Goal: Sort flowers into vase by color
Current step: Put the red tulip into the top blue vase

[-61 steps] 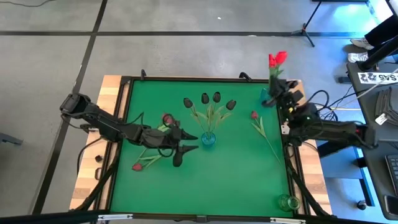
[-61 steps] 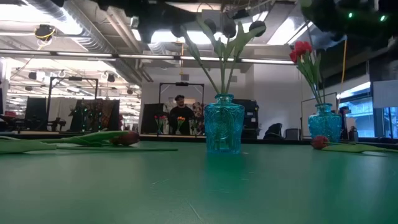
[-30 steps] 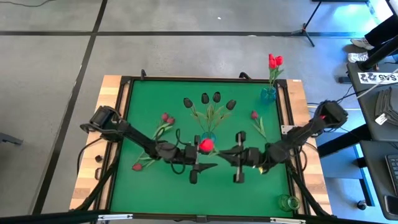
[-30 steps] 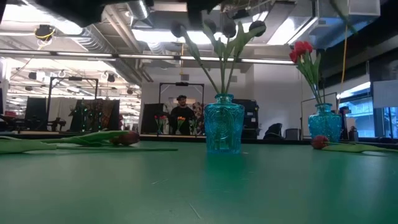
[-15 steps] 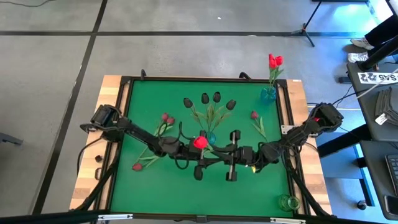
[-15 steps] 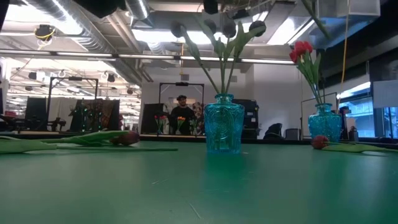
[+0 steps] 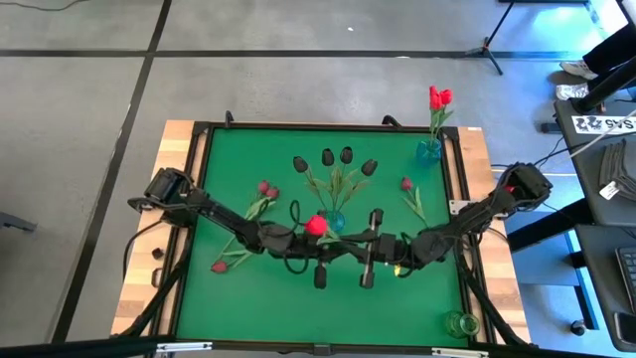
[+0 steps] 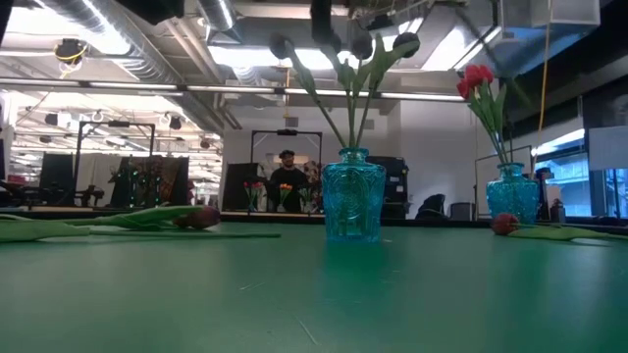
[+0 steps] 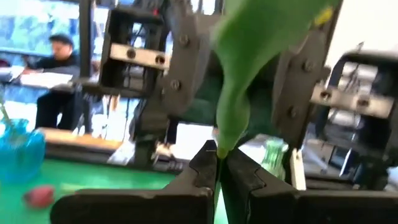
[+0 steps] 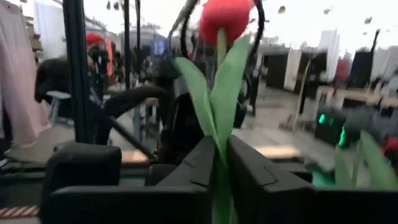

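Note:
My right gripper is holding the red tulip low at its leaf bases. Next, I regrip closer to the tulip's head (image 10: 221, 51) while my left gripper keeps the tulip steady.
A red tulip (image 7: 316, 226) hangs above the table's middle, held between my two grippers, which face each other. My left gripper (image 7: 334, 252) reaches in from the left and is shut on its greenery. My right gripper (image 7: 353, 250) reaches in from the right with its fingers close on either side of the stem. A blue vase (image 7: 334, 221) with near-black tulips (image 7: 336, 159) stands just behind them. Another blue vase (image 7: 428, 151) at the far right holds red tulips (image 7: 440, 96). My left gripper pinches a green leaf or the stem (image 9: 219, 148) between its two fingertips, coming level from the table's left. The flower is clear of the table. My right gripper has the stem and the leaf bases (image 10: 219, 158) between its two fingers, level from the table's right. The red head (image 10: 225, 15) stands beyond the fingertips, toward the left arm.
Loose tulips lie on the green mat: dusky ones at the left (image 7: 264, 189), a red one at the near left (image 7: 220, 266), one at the right (image 7: 406, 185). A clear glass (image 7: 460, 323) stands at the near right corner. A person shows far behind the table (image 8: 286, 181).
Both grippers have drawn closer together over the table's middle, the right one moving left with the red tulip. My left gripper has shut on the flower's greenery. The red head has shifted far left and toward the near edge.

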You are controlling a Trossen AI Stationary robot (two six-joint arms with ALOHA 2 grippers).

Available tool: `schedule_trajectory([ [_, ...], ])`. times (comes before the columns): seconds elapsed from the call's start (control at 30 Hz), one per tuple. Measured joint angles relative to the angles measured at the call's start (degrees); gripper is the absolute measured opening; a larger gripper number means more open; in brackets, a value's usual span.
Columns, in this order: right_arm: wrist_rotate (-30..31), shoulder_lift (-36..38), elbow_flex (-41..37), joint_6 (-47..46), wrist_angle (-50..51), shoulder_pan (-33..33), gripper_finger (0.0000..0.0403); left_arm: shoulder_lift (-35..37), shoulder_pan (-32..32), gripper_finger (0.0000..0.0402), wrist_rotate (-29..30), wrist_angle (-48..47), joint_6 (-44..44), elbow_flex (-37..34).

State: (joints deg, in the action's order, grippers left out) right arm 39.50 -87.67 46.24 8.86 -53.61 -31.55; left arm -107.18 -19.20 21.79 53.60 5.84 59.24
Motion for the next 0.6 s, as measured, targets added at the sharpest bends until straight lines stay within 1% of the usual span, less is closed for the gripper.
schedule_trajectory([
  [0.1, -0.15, 2.67, 0.0, -6.93, 8.46, 0.04, 0.0083, 0.04, -0.38, 0.0004, 1.39, -4.9, 1.58, 0.04],
  [0.2, -1.57, 4.98, 0.0, -13.03, 15.69, 0.1, 0.0126, 0.02, -0.36, 0.0003, 1.7, -8.68, 2.9, 0.04],
  [0.3, -2.99, 5.75, 0.01, -15.59, 18.86, 0.11, 0.0153, 0.02, -0.22, 0.0002, 1.75, -11.4, 3.08, 0.04],
  [0.37, -3.25, 5.78, 0.95, -16.57, 21.92, 0.65, 0.016, 0.02, -0.14, 0.0002, 1.7, -12.26, 3.52, 0.04],
  [0.5, -8.53, 5.08, 6.17, -20.41, 35.37, 3.25, 0.0163, 0.02, 0.06, 0.0002, 0.98, -12.37, 4.31, 0.04],
  [0.6, -10.66, 4.56, 9.79, -21.79, 41.71, 4.66, 0.0163, 0.02, -0.2, 0.0001, 0.78, -13.36, 4.33, 0.04],
])
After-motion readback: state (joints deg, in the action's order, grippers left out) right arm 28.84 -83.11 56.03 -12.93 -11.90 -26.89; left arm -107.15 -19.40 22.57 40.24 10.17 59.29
